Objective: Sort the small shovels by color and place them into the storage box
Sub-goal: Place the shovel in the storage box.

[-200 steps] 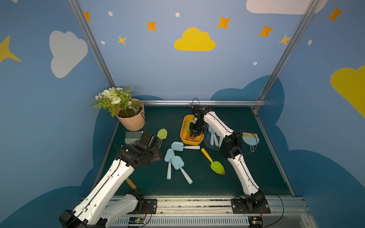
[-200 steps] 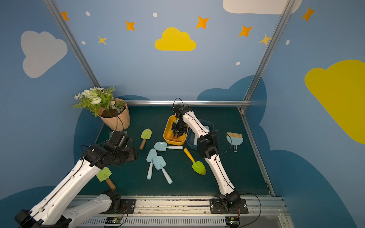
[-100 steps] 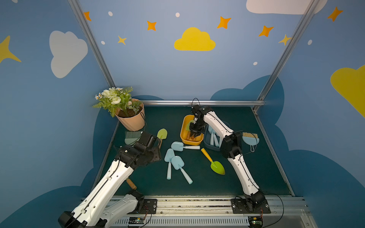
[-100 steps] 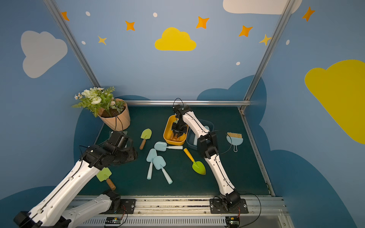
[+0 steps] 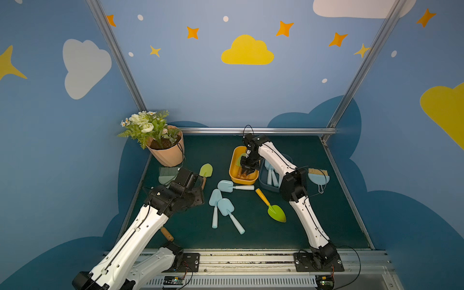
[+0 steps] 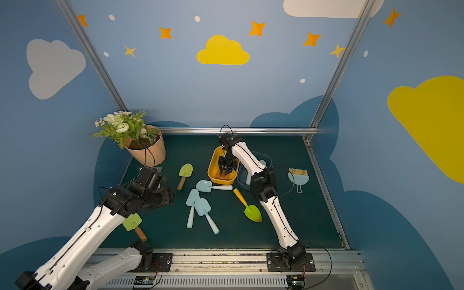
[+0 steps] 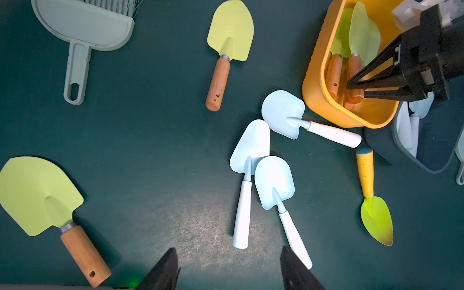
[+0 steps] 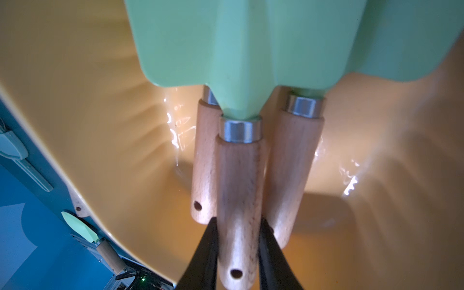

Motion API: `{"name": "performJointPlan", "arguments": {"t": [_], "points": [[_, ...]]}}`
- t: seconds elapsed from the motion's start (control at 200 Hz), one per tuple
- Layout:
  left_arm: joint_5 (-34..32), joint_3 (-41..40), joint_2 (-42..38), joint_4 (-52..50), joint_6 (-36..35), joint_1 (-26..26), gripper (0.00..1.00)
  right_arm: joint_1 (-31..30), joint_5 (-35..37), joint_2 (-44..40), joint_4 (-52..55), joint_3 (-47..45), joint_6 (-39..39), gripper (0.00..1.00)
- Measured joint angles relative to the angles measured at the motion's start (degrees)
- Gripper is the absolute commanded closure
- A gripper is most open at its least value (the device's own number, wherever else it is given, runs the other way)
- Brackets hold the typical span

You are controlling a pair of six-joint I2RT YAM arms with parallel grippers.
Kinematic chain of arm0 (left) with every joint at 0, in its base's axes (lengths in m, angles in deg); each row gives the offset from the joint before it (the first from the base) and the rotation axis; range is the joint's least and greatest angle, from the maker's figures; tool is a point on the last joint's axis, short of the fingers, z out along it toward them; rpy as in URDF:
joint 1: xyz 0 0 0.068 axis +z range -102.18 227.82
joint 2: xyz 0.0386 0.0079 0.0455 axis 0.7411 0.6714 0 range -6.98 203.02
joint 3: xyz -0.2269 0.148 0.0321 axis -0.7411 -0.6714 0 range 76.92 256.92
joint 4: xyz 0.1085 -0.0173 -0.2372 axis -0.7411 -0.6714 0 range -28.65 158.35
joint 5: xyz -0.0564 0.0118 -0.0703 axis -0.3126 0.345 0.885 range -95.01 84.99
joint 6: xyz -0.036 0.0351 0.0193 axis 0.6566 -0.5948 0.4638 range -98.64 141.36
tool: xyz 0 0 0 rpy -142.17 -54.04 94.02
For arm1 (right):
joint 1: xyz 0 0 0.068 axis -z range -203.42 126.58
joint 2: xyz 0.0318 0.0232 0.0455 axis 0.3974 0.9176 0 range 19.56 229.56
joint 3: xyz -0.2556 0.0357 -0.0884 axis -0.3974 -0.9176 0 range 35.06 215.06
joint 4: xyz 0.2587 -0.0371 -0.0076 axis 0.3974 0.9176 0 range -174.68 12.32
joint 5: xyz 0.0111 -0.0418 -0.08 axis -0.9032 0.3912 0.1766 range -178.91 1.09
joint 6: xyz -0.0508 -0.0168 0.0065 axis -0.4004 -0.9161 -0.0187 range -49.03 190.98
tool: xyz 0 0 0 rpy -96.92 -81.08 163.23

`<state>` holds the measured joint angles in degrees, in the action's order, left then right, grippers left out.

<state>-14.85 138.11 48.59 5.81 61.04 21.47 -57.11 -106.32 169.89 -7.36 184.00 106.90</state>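
Observation:
Next, I close my left gripper near the white handle's end [image 5: 240, 229] [image 7: 301, 251] on the light blue shovel that lies closest to the front metal rail.
Inside the yellow storage box [image 5: 232, 165], my right gripper [image 8: 238, 223] is shut on the wooden handle of a green shovel [image 8: 238, 188]. Two more green shovels lie under it. My left gripper [image 7: 227, 253] hangs open above the mat at the left, holding nothing. Three light blue shovels [image 7: 281, 113] [image 7: 251, 145] [image 7: 273, 180] lie mid-mat just ahead of it. An orange-handled green shovel [image 5: 276, 213] lies right of them. Two wooden-handled green shovels lie at the left, one by the pot [image 5: 206, 170] and one under my left arm [image 6: 131, 222]. A dark blue box [image 6: 266, 157] holds more blue shovels.
A flower pot [image 5: 167, 153] stands in the back left corner with a grey-green brush [image 5: 167, 174] in front of it. A light blue brush with tan bristles [image 5: 318, 177] lies right of the dark blue box. Metal rails edge the mat.

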Motion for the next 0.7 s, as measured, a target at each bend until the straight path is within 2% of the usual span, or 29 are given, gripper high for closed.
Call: {"name": "performJointPlan", "arguments": {"t": [0.701], "points": [[0.33, 0.00, -0.17, -0.02, 0.22, 0.00, 0.41, 0.00, 0.31, 0.07, 0.04, -0.15, -0.17, 0.65]]}}
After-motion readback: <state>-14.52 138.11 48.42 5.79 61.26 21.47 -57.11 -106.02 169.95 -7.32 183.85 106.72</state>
